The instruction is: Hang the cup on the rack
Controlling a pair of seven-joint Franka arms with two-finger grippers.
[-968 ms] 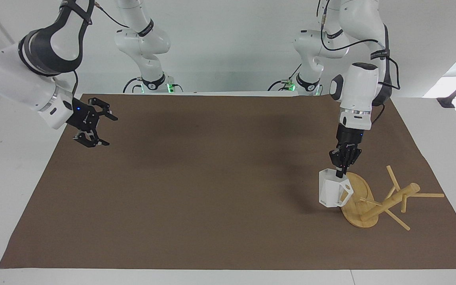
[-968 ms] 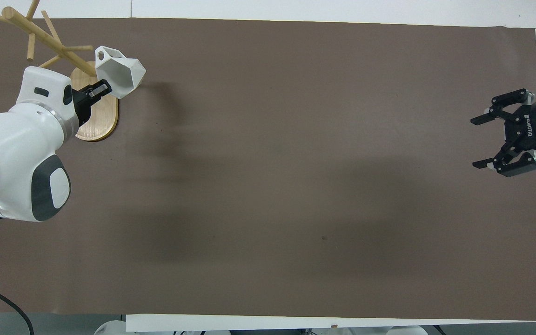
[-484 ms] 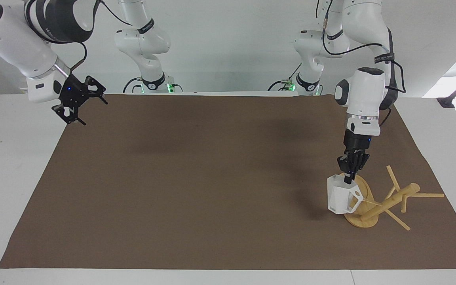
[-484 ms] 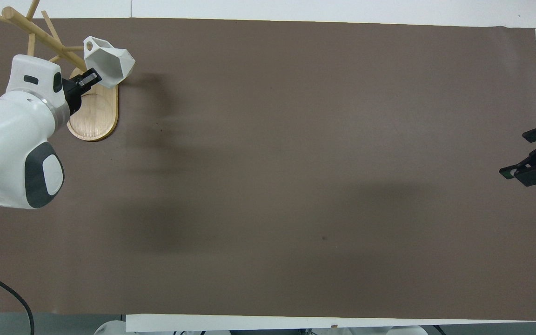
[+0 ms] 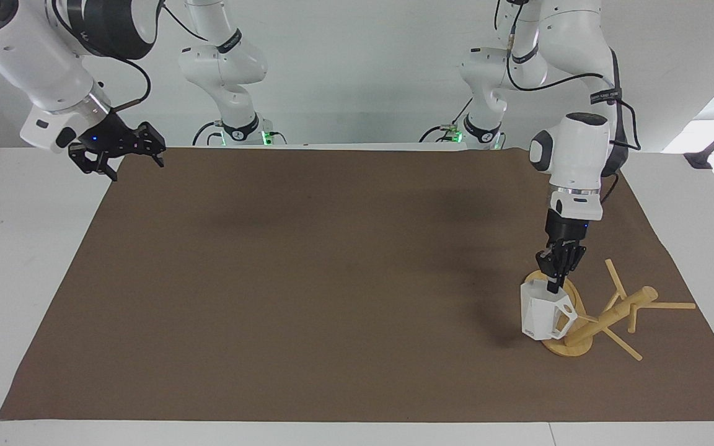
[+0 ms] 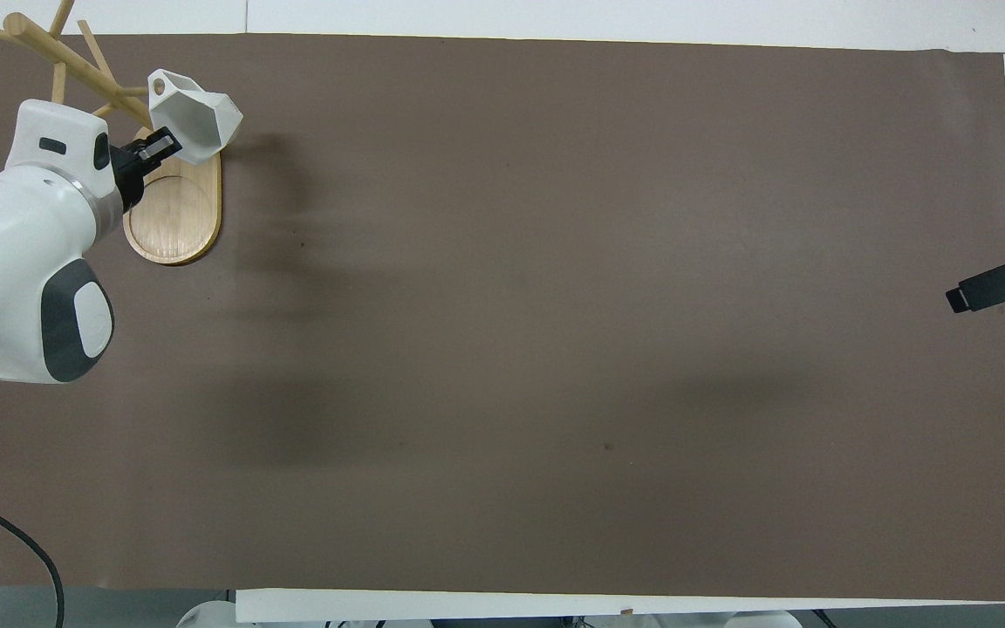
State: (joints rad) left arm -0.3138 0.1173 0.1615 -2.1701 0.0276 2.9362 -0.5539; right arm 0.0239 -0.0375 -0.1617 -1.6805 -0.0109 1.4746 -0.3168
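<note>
My left gripper is holding the white faceted cup, which hangs just over the bamboo base. I need to let go of it on the thin peg (image 6: 165, 120) above the oval bamboo base of the rack.
The white faceted cup (image 5: 542, 317) hangs just over the rack's oval bamboo base (image 5: 571, 350), with its open handle turned toward the post (image 5: 611, 314). It also shows in the overhead view (image 6: 197, 118). My left gripper (image 5: 553, 286) comes down from above and is shut on the cup's rim; it shows in the overhead view too (image 6: 156, 148). The rack (image 6: 173, 214) stands at the left arm's end of the table, and a thin peg (image 5: 585, 318) lies close to the handle. My right gripper (image 5: 116, 155) is open and empty, raised over the mat's corner at the right arm's end.
A brown mat (image 5: 332, 279) covers the table, with white table around it. Only a tip of my right gripper (image 6: 995, 288) shows at the overhead view's edge. The rack's pegs (image 5: 667, 305) stick out toward the mat's edge.
My left gripper has carried the cup closer to the rack's post, over the base. My right gripper has risen and drawn back toward the robots' corner of the mat.
</note>
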